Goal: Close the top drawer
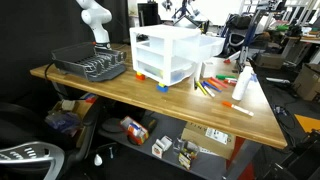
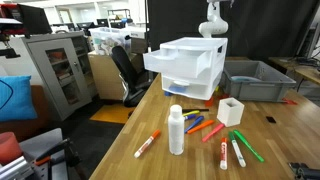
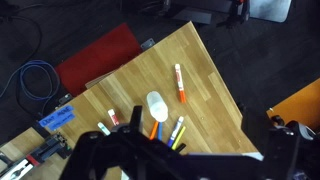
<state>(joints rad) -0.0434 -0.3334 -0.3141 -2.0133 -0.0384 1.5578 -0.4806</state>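
Next, my gripper closes and then goes to the front of the top drawer (image 1: pixel 221 47), because that drawer sticks out from the white unit.
The small white drawer unit (image 1: pixel 168 55) stands on the wooden table (image 1: pixel 120 88). Its top drawer (image 2: pixel 168 60) sticks out from the front of the unit, beyond the two drawers under it; it also shows in an exterior view (image 1: pixel 152 44). The white robot arm (image 2: pixel 213 18) rises behind the unit. In the wrist view my gripper (image 3: pixel 203 124) is high above the table, its dark fingers spread wide with nothing between them. It looks down on a white bottle (image 3: pixel 156 103) and markers. It is well apart from the drawer.
A black dish rack (image 1: pixel 90 65) stands next to the unit, and a grey bin (image 2: pixel 255 80) behind it. In front lie several markers (image 2: pixel 215 128), a white bottle (image 2: pixel 176 130), a small white cup (image 2: pixel 230 112) and an orange marker (image 3: pixel 181 82). The table edge (image 3: pixel 215 60) drops to the floor.
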